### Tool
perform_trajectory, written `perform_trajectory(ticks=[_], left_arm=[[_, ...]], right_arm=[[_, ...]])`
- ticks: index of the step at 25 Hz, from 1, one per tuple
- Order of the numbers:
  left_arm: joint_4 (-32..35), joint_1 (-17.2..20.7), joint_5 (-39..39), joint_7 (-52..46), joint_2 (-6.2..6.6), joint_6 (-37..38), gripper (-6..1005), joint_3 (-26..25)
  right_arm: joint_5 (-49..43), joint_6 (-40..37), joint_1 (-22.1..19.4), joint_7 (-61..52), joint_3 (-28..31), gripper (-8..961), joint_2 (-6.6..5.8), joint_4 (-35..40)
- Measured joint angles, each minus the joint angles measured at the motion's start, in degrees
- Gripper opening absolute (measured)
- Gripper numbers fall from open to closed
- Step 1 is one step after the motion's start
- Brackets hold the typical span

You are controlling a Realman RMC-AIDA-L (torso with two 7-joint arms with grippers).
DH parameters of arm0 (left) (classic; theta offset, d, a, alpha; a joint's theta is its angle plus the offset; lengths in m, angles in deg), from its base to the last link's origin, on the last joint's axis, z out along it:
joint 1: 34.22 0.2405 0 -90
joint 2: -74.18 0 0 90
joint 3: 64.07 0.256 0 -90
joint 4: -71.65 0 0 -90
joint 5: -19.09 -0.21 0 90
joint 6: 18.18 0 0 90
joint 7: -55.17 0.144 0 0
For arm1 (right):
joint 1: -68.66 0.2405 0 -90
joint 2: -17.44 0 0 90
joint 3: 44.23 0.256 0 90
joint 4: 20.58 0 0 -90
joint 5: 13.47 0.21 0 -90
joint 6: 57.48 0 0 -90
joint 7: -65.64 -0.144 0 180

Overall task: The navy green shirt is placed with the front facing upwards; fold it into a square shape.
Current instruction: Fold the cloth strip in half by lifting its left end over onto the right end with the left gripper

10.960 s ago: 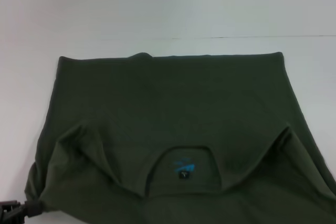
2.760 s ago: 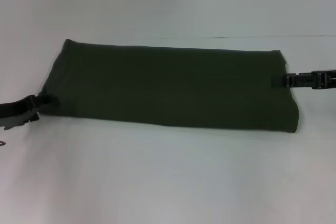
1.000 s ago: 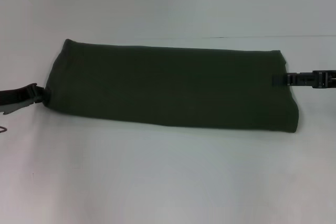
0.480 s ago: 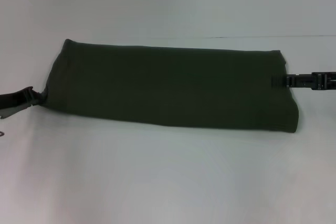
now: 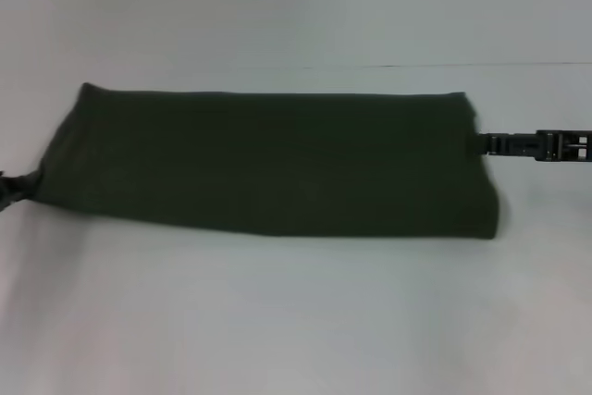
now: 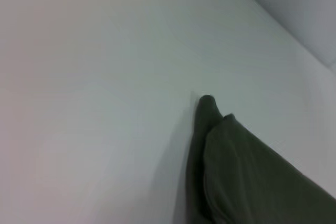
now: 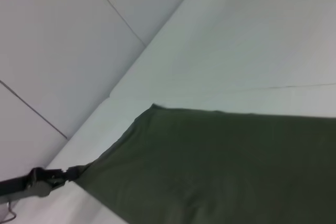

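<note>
My left gripper needs to let go of the shirt's pinched corner on top of the rest of the shirt (image 5: 372,184), toward the end where my right gripper is.
The navy green shirt (image 5: 277,164) lies folded into a long flat band across the white table (image 5: 296,321). Its lettering and neck label are hidden. My left gripper (image 5: 11,190) is at the view's left edge, shut on the band's left near corner, which is drawn to a point. The right wrist view shows it pinching that corner (image 7: 52,176). My right gripper (image 5: 486,143) reaches in from the right and is open at the band's right edge, letting go of it. The left wrist view shows the left end of the shirt (image 6: 210,116) with its free far corner.
A thin seam (image 5: 444,66) runs across the table behind the shirt. Bare white table lies in front of the band and behind it. A wall with panel lines (image 7: 115,9) stands beyond the table in the right wrist view.
The folded shirt has shifted to the left along the table, and both grippers have moved left with it. The left gripper is now nearly out of the head view.
</note>
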Motion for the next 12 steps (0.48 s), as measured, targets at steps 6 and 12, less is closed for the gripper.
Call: perform_trajectory(ticks=[6, 12], left_arm=[[0.8, 2.3, 0.5, 4.2, 0.2, 3.6, 25, -8.3], [2.6, 4.4, -0.7, 6.6, 1.85, 6.7, 40, -15.3]], right_arm=[[0.7, 1.1, 0.8, 0.1, 0.1, 714, 1.41, -0.5], [0.7, 3.2, 1.9, 0.0, -0.2, 714, 2.76, -0.7]])
